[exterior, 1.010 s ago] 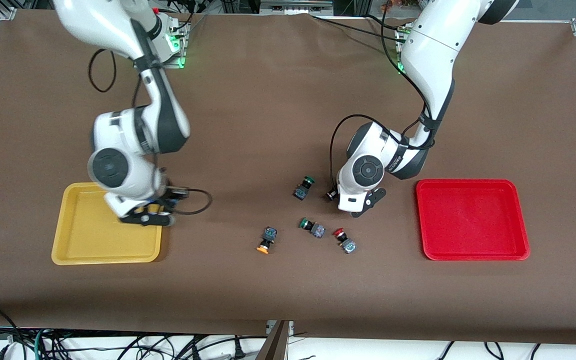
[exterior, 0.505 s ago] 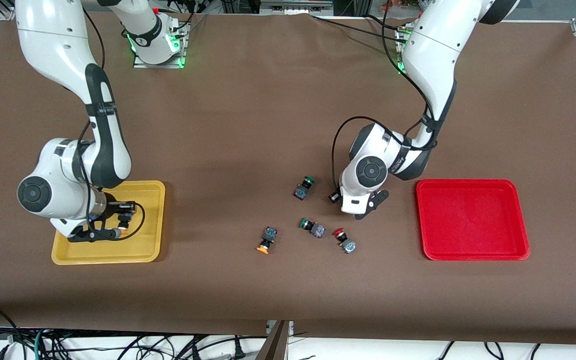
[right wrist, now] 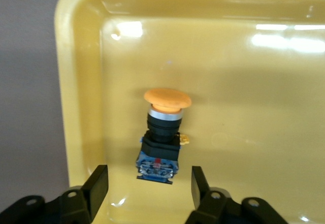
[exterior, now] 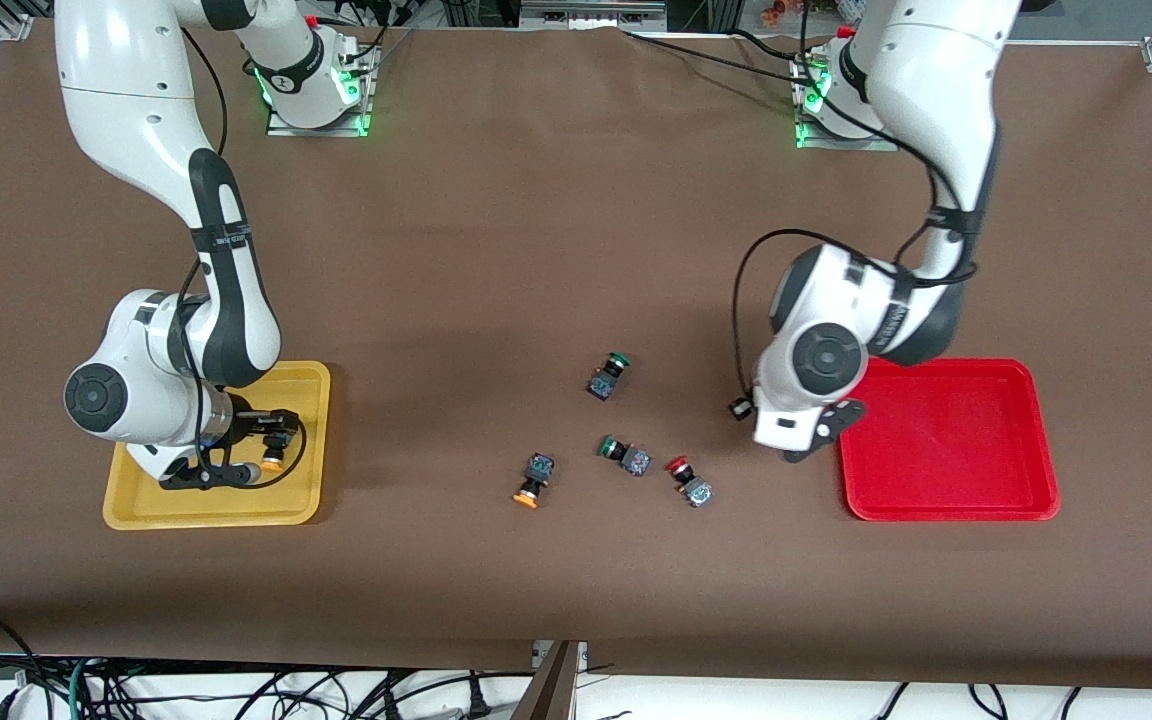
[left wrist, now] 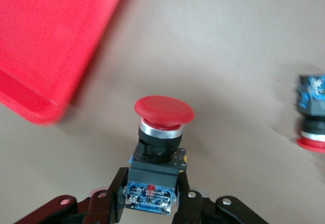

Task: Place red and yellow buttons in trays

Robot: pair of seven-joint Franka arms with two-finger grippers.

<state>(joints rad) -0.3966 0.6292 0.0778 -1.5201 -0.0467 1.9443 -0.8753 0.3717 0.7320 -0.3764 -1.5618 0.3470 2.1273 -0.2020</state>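
Next, the left gripper releases the red button in the red tray, closer to the side (exterior: 899,424) (left wrist: 15,5) facing the loose buttons.
My left gripper (left wrist: 152,181) is shut on the dark body of a red button (left wrist: 163,109) and hangs over the bare table, just beside the red tray (exterior: 946,440) (left wrist: 45,46). In the front view the wrist hides that button, and the left gripper (exterior: 804,440) shows at the tray's edge. My right gripper (right wrist: 149,171) (exterior: 256,455) stands open low over the yellow tray (exterior: 176,500) (right wrist: 244,107). A yellow button (right wrist: 166,99) (exterior: 273,460) lies free in that tray, just ahead of the fingers. Another red button (exterior: 688,480) (left wrist: 312,117) and a yellow button (exterior: 533,480) lie on the table.
Two green-capped buttons lie mid-table, one (exterior: 608,375) farther from the front camera, one (exterior: 626,455) beside the loose red button. The brown table top stretches between the two trays. Arm bases and cables line the edge farthest from the camera.
My left arm has carried the red button from mid-table toward the red tray. My right gripper has opened and let go of the yellow button in the yellow tray.
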